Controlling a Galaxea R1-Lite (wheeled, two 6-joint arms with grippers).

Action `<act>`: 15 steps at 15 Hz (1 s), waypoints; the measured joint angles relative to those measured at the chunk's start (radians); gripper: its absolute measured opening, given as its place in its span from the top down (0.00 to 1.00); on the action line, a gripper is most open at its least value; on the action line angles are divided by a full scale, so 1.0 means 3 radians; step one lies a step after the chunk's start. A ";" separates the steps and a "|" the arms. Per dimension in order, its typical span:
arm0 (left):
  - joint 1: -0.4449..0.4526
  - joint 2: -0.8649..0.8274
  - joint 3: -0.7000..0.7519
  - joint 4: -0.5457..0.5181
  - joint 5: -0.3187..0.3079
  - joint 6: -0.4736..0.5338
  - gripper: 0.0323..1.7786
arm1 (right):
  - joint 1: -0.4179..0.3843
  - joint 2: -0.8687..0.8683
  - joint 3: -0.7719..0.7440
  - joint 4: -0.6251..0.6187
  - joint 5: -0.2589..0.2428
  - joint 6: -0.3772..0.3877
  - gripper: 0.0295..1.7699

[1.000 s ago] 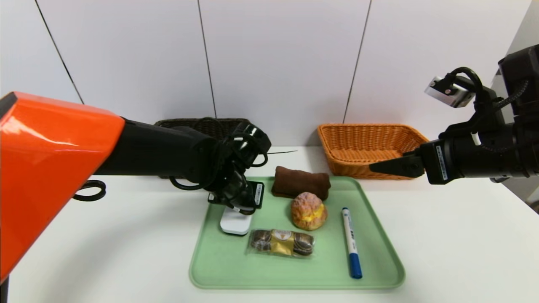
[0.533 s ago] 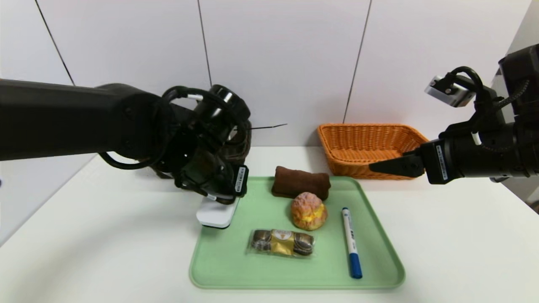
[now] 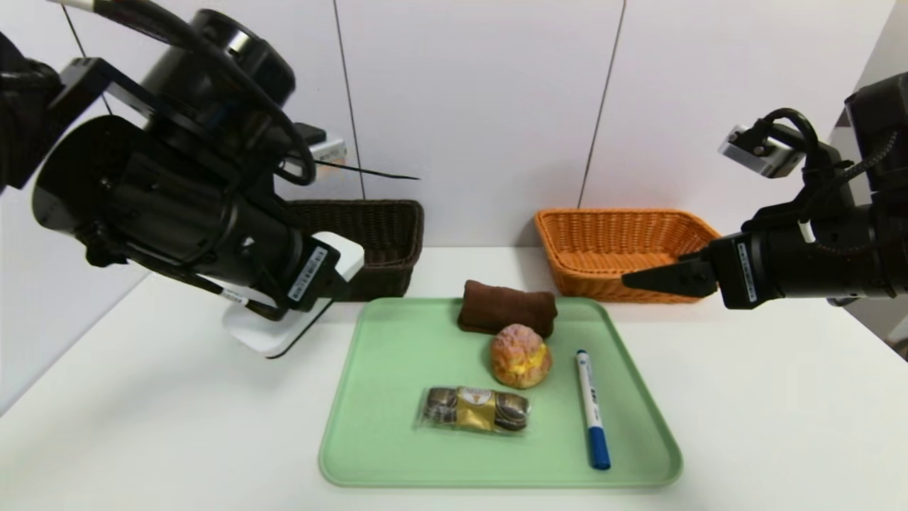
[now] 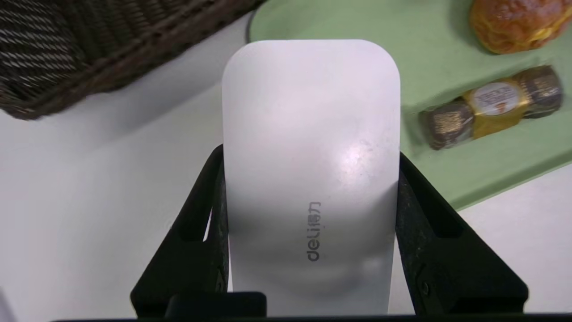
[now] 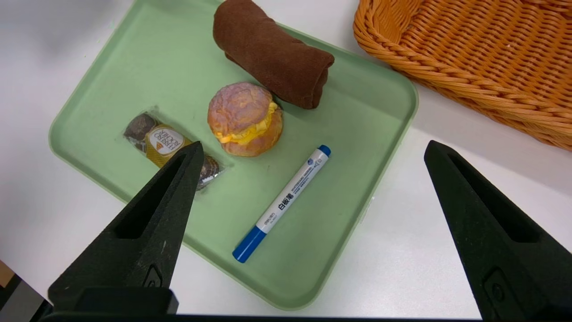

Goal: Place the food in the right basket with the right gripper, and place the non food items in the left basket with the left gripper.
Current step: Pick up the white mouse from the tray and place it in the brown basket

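I will release the flat white case with my left gripper on the bottom of the dark brown basket (image 3: 320,252), close to its left end.
My left gripper (image 3: 312,284) is shut on the flat white case (image 4: 308,147), held in the air left of the green tray (image 3: 383,426) and in front of the dark brown left basket (image 3: 376,234). On the tray lie the brown rolled towel (image 3: 505,307), the cream puff (image 3: 521,355), the chocolate pack (image 3: 474,409) and the blue-capped marker (image 3: 591,407). My right gripper (image 3: 638,279) hangs open in the air in front of the orange right basket (image 3: 617,245), holding nothing.
The white table (image 3: 766,397) stretches around the tray. A white panelled wall (image 3: 482,106) stands right behind both baskets. The bulk of my left arm (image 3: 142,184) fills the upper left of the head view.
My left gripper has lifted the white case off the tray's left edge and carried it up and to the left, toward the brown basket. The right arm has stayed put.
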 joint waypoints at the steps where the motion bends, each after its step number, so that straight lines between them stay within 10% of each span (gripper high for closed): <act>1: 0.0152 -0.0028 -0.0031 -0.0003 -0.0045 0.0321 0.44 | 0.0001 -0.0009 0.0000 0.0000 0.0001 -0.0010 0.04; 8: 0.1113 0.0479 -0.0855 -0.0017 -0.0879 0.1962 0.44 | 0.0048 -0.0033 0.0018 -0.0001 -0.0018 -0.0030 0.04; 15: 0.1437 0.1360 -0.1204 -0.0750 -0.1226 0.2492 0.44 | 0.0054 -0.0016 0.0112 -0.0003 -0.0018 -0.0018 0.04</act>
